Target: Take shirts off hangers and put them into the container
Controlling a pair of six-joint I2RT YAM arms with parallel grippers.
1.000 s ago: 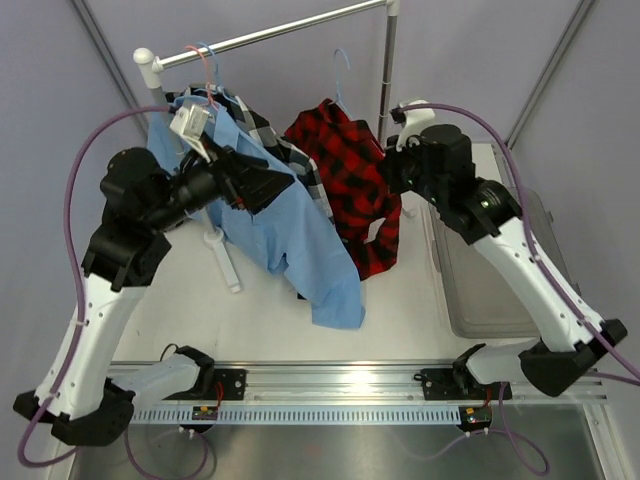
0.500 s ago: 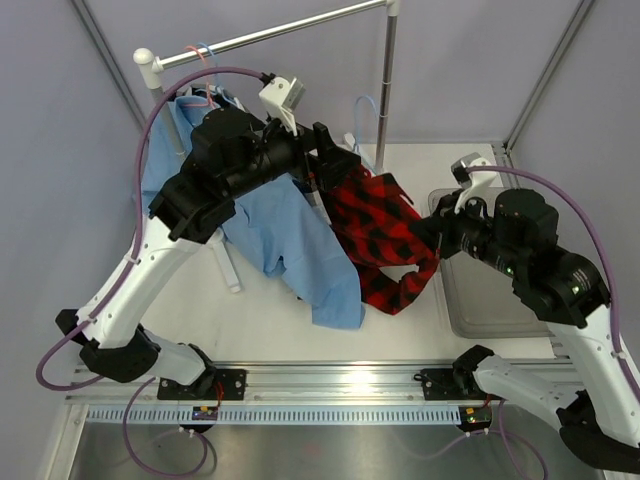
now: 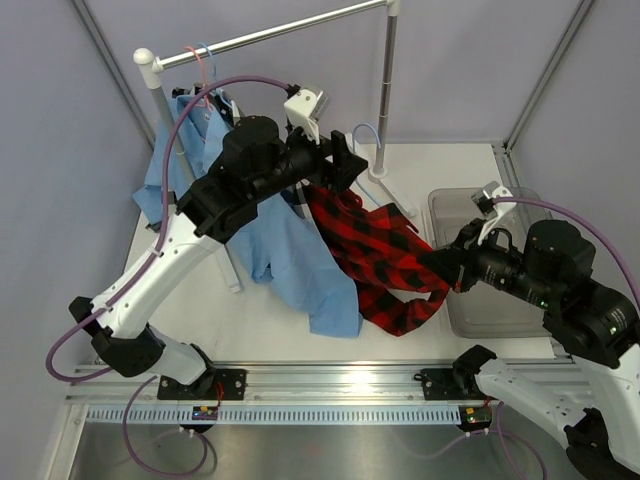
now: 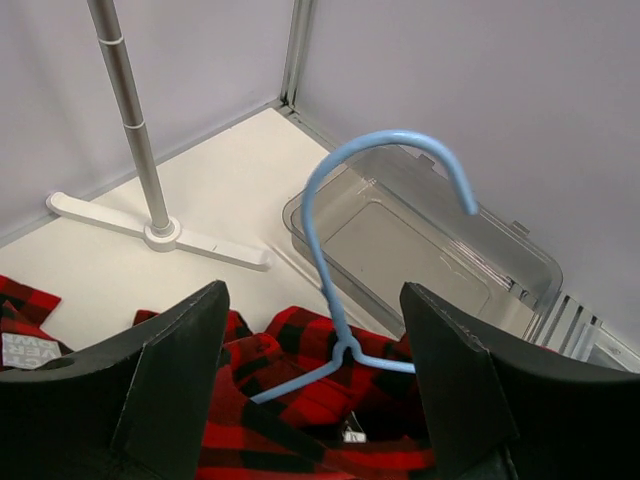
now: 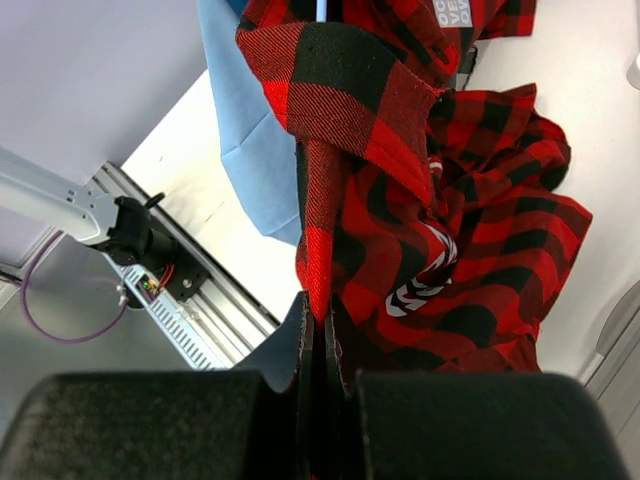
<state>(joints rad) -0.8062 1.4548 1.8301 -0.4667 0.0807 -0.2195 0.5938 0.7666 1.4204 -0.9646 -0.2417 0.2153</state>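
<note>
Next, my left gripper clamps the hanger, as the hanger's neck stands loose between its fingers, while my right gripper takes the plaid shirt lower down (image 3: 428,300).
The red-and-black plaid shirt (image 3: 385,270) sags from its light blue hanger (image 3: 366,132) down to the table, stretched toward the right. My right gripper (image 3: 440,268) is shut on a folded edge of the plaid shirt (image 5: 318,300). My left gripper (image 4: 320,390) is open, its jaws on either side of the hanger's neck (image 4: 343,345) without touching it; the hanger's hook is free of the rail. The light blue shirt (image 3: 290,250) hangs at left, and a strip of the check shirt (image 3: 297,197) shows behind my left arm. The clear container (image 3: 450,215) sits at right, partly under my right arm.
The silver rail (image 3: 270,33) crosses the back, its right post (image 3: 386,90) standing on a white foot (image 4: 160,235). A pink hanger (image 3: 207,80) and a blue hanger (image 3: 205,48) stay hooked on it at left. Grey walls enclose the table.
The plaid shirt's hanger was already off the rail. My right gripper pulled the shirt toward the near right. My left arm swung right to the hanger, and its jaws narrowed a little.
</note>
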